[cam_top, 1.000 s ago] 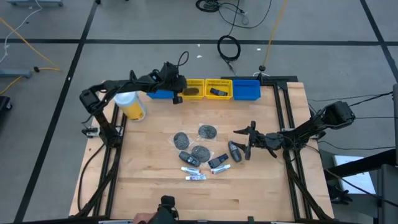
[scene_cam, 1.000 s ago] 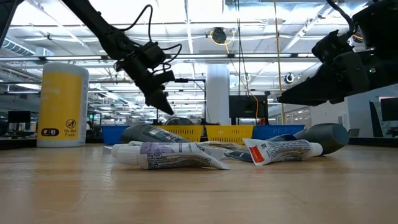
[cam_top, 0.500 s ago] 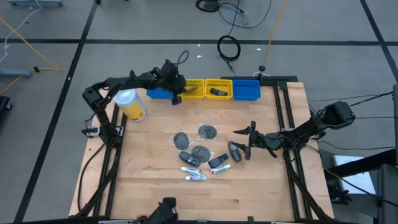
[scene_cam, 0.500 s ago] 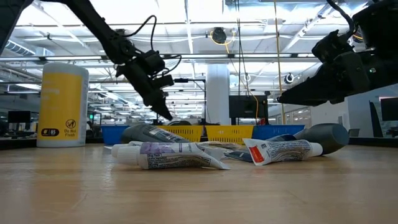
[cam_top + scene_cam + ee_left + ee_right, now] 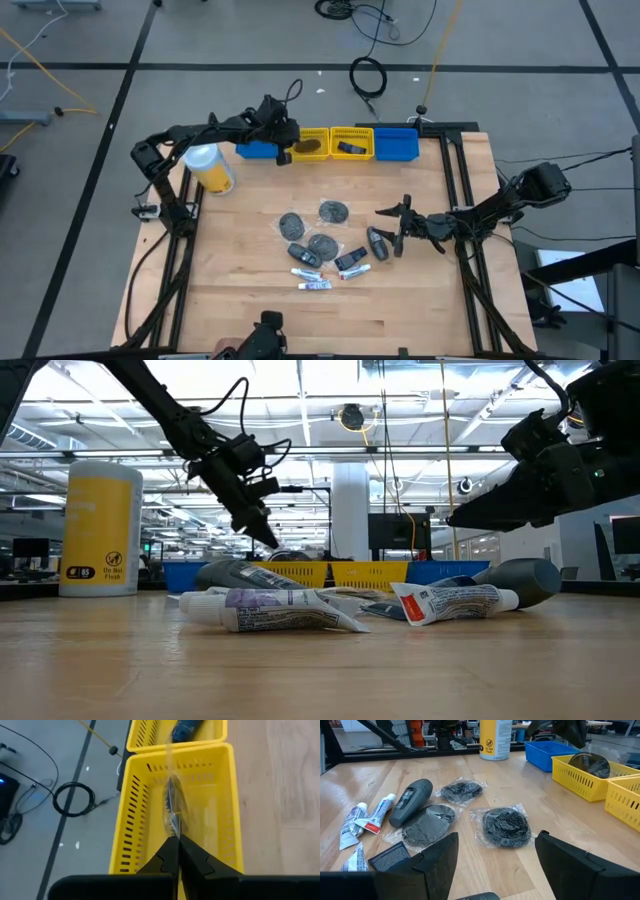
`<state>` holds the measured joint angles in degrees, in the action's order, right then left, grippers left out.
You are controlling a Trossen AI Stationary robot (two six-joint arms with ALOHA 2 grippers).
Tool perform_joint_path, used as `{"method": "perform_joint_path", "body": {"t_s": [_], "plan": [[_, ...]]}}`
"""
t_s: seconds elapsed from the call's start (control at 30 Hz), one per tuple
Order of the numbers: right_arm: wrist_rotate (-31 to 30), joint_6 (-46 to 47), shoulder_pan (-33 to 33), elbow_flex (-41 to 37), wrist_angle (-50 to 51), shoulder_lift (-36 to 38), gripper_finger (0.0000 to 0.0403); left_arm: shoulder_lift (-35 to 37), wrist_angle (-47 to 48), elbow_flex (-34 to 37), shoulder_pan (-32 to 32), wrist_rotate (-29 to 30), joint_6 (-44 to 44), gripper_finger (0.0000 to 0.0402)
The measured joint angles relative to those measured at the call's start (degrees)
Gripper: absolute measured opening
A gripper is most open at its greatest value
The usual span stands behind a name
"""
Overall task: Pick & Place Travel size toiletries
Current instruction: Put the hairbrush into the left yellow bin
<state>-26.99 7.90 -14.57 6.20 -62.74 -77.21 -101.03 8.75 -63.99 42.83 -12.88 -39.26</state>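
Observation:
My left gripper has the wrapped grey disc. It will let go of it in the middle of the bottom in the yellow bin (image 5: 309, 146) (image 5: 184, 817) beside the dark item's bin.
My left gripper (image 5: 285, 152) is at the table's far edge over a yellow bin (image 5: 312, 143), shut on a wrapped grey disc (image 5: 174, 802) that shows edge-on inside the bin. My right gripper (image 5: 392, 222) is open and hovers just right of a dark bottle (image 5: 378, 243), touching nothing. Lying flat mid-table are three more wrapped discs (image 5: 322, 244), two small dark bottles (image 5: 350, 262) and thin white tubes (image 5: 315, 285). My left gripper pinches the clear wrap's upper edge (image 5: 174, 827) between its two shut fingers, coming from above and pointing down into the yellow bin. The disc hangs upright below the fingers (image 5: 590, 765), partly inside the bin. I cannot tell whether it touches the bin's floor.
A row of bins lines the far edge: blue (image 5: 258, 150), two yellow, with a dark item in the second (image 5: 352, 143), then blue (image 5: 396, 143). A large yellow canister (image 5: 210, 168) stands at the far left. Bare wood lies along the near edge.
My left gripper has swayed slightly toward the table's left and back while staying shut on the wrapped disc over the yellow bin.

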Motion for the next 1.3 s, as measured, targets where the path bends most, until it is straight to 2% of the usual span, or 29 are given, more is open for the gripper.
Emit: {"method": "perform_joint_path", "body": {"t_s": [0.17, 0.27, 0.4, 0.53, 0.73, 0.87, 1.07, 1.3], "plan": [[0.0, 0.2, 0.0, 0.0, 0.0, 0.0, 0.0256, 0.0, -1.8, 0.0, -0.8, 2.9, -4.2, 0.0002], [0.0, 0.4, 0.0, 0.0, 0.0, 0.0, 0.0256, 0.0, -3.4, 0.3, -2.2, 8.4, -6.0, 0.0002], [0.0, 0.4, 0.0, 0.0, 0.0, 0.0, 0.0256, 0.0, -10.4, 4.2, -3.7, 14.7, -9.5, 0.0001], [0.0, 0.4, 0.0, 0.0, 0.0, 0.0, 0.0256, 0.0, -16.0, 8.3, -4.6, 15.7, -11.3, 0.0001], [0.0, 0.4, 0.0, 0.0, 0.0, 0.0, 0.0256, 0.0, -12.2, 10.3, -6.5, 15.6, -7.4, 0.0013], [0.0, 0.3, 0.0, 0.0, 0.0, 0.0, 0.0256, 0.0, -12.2, 10.3, -7.1, 15.1, -7.2, 0.0047], [0.0, 0.3, 0.0, 0.0, 0.0, 0.0, 0.0256, 0.2, -15.0, 10.1, -5.4, 14.0, -3.6, 0.0137], [0.0, 0.0, 0.0, 0.0, 0.1, 0.0, 0.0256, 0.2, -7.1, 5.9, -2.9, 13.1, 2.6, 0.0230]]}}
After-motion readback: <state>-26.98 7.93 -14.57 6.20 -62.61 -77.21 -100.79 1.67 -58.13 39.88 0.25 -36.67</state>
